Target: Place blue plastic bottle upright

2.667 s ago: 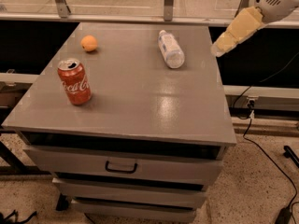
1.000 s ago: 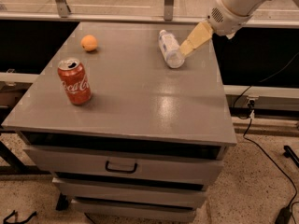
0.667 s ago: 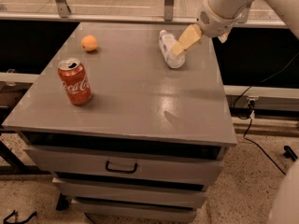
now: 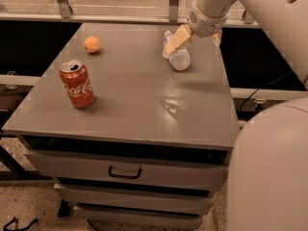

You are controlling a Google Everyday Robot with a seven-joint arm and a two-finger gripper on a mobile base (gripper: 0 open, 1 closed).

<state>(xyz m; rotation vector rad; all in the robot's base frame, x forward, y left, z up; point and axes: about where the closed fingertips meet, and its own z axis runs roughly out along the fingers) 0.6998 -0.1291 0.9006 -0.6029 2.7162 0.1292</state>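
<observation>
The upper half (image 4: 173, 44) of the blue plastic bottle, near its white cap, will be gripped by my gripper, and the bottle's bottom end will stay free.
The clear plastic bottle (image 4: 179, 57) lies on its side near the far right of the grey cabinet top (image 4: 134, 100), its white cap pointing away from me. My gripper (image 4: 190, 43) has come down from the upper right and hangs right over the bottle. One tan finger (image 4: 176, 39) lies across the bottle's upper half, and the other shows to the right of the wrist. The jaws stand apart and do not hold the bottle.
A red Coca-Cola can (image 4: 77, 84) stands upright at the left. An orange (image 4: 92, 44) sits at the far left. A railing (image 4: 115, 17) runs behind the cabinet. Drawers (image 4: 125, 171) are below the front edge. The robot's white body (image 4: 269, 167) fills the lower right.
The arm has swung in from the right and down onto the lying bottle. The bottle, can and orange have not moved.
</observation>
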